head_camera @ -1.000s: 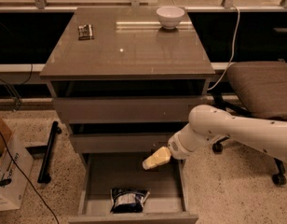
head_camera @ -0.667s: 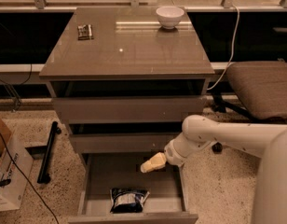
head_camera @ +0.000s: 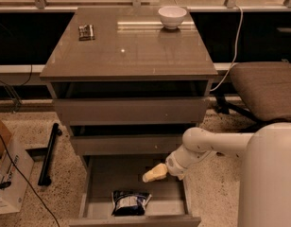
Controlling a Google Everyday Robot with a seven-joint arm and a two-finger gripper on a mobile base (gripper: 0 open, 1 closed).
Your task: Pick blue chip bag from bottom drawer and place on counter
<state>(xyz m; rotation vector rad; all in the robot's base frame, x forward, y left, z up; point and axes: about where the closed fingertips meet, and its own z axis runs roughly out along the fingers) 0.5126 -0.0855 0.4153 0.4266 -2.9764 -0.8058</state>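
Note:
My gripper should grab the blue chip bag's end [head_camera: 145,200] nearest the white arm, to lift the bag from the bottom drawer.
The blue chip bag [head_camera: 130,202] lies crumpled on the floor of the open bottom drawer [head_camera: 94,200], near its front. My gripper [head_camera: 153,174] hangs over the drawer, above and to the right of the bag, apart from it, its pale yellowish tip pointing left. The white arm reaches in from the lower right. The counter [head_camera: 131,44] is the glossy grey-brown top of the cabinet.
A white bowl [head_camera: 172,16] stands at the counter's back right, and a small dark flat packet [head_camera: 86,31] lies at its back left. The two upper drawers are partly pulled out. An upholstered chair [head_camera: 268,89] stands to the right, a cardboard box [head_camera: 8,174] on the left.
My arm has moved down, lowering the gripper over the open bottom drawer, closer to the bag. The bag has not moved.

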